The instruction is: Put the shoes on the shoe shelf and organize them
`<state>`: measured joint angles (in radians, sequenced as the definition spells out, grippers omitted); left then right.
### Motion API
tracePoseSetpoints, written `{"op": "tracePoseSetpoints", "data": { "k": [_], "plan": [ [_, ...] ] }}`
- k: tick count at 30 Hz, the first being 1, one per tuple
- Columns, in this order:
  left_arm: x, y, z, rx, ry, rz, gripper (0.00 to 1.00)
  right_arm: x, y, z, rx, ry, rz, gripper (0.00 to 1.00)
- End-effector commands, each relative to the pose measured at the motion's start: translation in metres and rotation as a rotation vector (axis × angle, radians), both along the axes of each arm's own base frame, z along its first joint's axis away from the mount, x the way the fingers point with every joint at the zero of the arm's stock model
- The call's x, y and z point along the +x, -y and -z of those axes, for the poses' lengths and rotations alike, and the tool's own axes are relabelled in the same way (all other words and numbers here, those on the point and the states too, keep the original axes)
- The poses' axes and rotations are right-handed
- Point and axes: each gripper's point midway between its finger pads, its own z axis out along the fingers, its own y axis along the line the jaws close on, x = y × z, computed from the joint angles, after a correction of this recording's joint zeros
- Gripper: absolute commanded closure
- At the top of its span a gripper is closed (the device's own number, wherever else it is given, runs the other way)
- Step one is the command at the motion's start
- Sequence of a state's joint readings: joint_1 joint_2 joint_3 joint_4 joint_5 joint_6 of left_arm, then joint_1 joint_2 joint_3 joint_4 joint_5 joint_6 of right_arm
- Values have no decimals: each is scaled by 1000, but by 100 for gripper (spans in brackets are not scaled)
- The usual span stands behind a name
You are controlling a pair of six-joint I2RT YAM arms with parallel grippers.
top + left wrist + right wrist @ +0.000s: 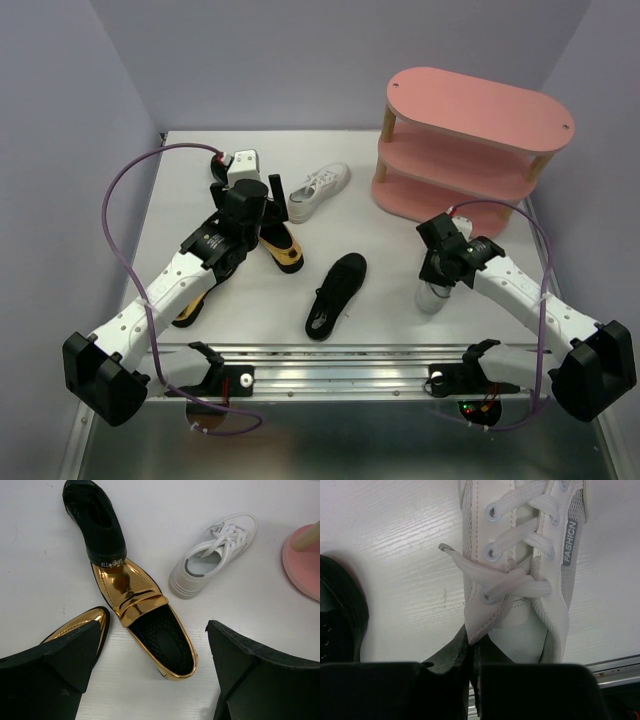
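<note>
My right gripper should put the white sneaker down on the front edge of the pink shoe shelf's bottom board [484, 219].
My left gripper [252, 215] [155, 680] is open and hovers over a shiny gold shoe [281, 246] [145, 615], whose heel end lies between the fingers. A black slip-on [95, 520] lies across its toe. The second gold shoe [190, 310] [85, 622] lies partly under the left arm. My right gripper [442, 268] [475, 650] is shut on the collar edge of a white sneaker [433, 296] [520, 555]. Another white sneaker [318, 190] [215, 555] lies at mid-table. A second black shoe [336, 294] [340, 610] lies near the front. The pink shoe shelf [470, 140] [305, 565] stands at the back right, with no shoes showing on it.
A metal rail [330, 375] runs along the table's near edge between the arm bases. Purple cables [115, 230] loop beside both arms. Grey walls enclose the table at the back and on both sides.
</note>
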<state>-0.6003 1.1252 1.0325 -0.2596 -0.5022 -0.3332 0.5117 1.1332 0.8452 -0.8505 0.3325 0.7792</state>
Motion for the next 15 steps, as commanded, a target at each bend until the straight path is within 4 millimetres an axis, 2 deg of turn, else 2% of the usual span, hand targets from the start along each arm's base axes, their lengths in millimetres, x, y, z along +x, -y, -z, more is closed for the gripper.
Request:
{"op": "tracePoseSetpoints", "data": {
  "k": [1,15],
  "plan": [
    [4,-6,-28,-17,74,-38,1,28,-1,-29,-15,132,1,99],
    [2,-8,-25,-10,78,-36,1,38,11,-46,-75,258,-38,99]
  ]
}}
